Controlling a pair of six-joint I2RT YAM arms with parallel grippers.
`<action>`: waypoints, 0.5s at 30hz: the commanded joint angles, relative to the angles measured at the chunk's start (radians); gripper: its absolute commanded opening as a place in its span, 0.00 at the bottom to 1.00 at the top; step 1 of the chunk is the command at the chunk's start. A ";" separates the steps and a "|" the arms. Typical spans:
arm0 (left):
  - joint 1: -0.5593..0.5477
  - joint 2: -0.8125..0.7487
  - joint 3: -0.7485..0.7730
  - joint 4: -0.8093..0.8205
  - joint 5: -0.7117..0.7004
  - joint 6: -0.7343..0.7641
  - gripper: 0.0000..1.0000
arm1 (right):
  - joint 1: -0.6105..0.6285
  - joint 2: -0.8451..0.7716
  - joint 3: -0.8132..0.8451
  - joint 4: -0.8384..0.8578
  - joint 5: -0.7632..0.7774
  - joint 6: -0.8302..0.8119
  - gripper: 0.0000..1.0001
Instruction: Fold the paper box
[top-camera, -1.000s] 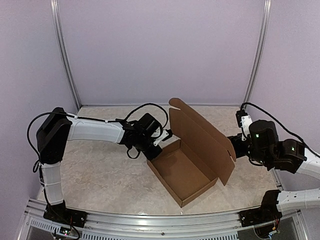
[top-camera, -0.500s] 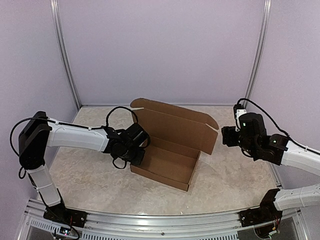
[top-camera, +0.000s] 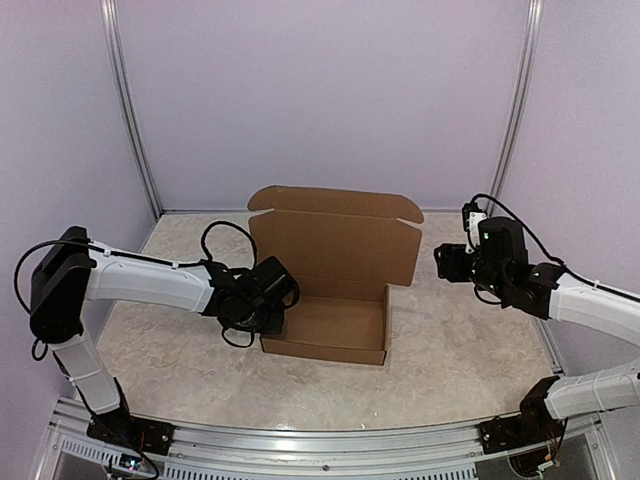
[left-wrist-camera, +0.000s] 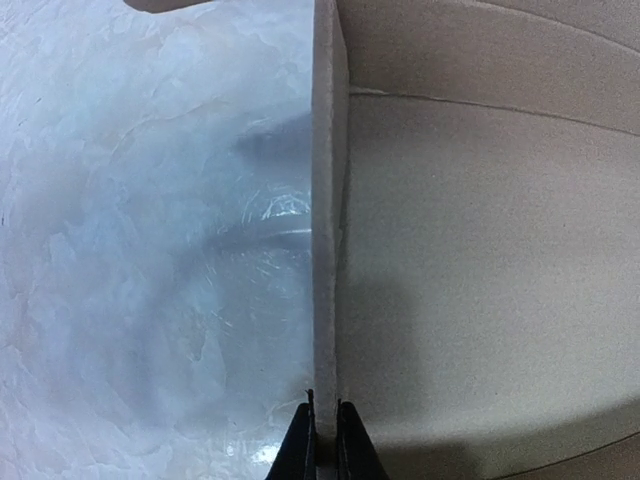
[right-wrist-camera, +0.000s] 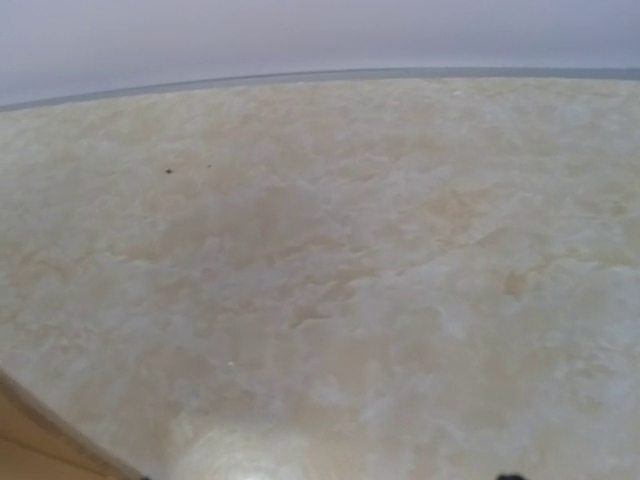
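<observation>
The robot's right gripper needs to go to the paper box's lid next and grab the lid's closest side edge (top-camera: 419, 239), just below the top flap.
The paper box (top-camera: 335, 325) is a brown cardboard tray in the middle of the table, with its lid (top-camera: 335, 245) upright at the back and facing the front. My left gripper (top-camera: 275, 315) is shut on the tray's left wall. In the left wrist view, the fingers (left-wrist-camera: 325, 445) pinch the wall's top edge (left-wrist-camera: 325, 200), with the box floor to the right. My right gripper (top-camera: 443, 265) hovers right of the lid's right edge, apart from it. Only a dark fingertip (right-wrist-camera: 510, 476) shows at the bottom of its wrist view, and a box corner (right-wrist-camera: 30, 445) shows at lower left.
The marbled tabletop (top-camera: 460, 340) surrounds the box. Purple walls and metal corner posts (top-camera: 135, 150) enclose the back and sides. A metal rail (top-camera: 320, 440) runs along the near edge by the arm bases.
The box has swung round from a diagonal to square with the front, held by my left gripper, which moved nearer and left. My right gripper has stayed beside the lid's right edge, shifting only slightly left and toward the back.
</observation>
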 joint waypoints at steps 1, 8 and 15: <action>-0.028 -0.003 -0.002 0.003 -0.013 -0.075 0.06 | -0.016 0.025 -0.005 0.044 -0.070 -0.003 0.72; -0.065 -0.043 -0.004 -0.004 -0.069 -0.111 0.20 | -0.028 0.034 0.000 0.060 -0.114 -0.035 0.72; -0.096 -0.115 -0.006 0.030 -0.134 -0.037 0.38 | -0.039 0.023 -0.003 0.066 -0.153 -0.070 0.72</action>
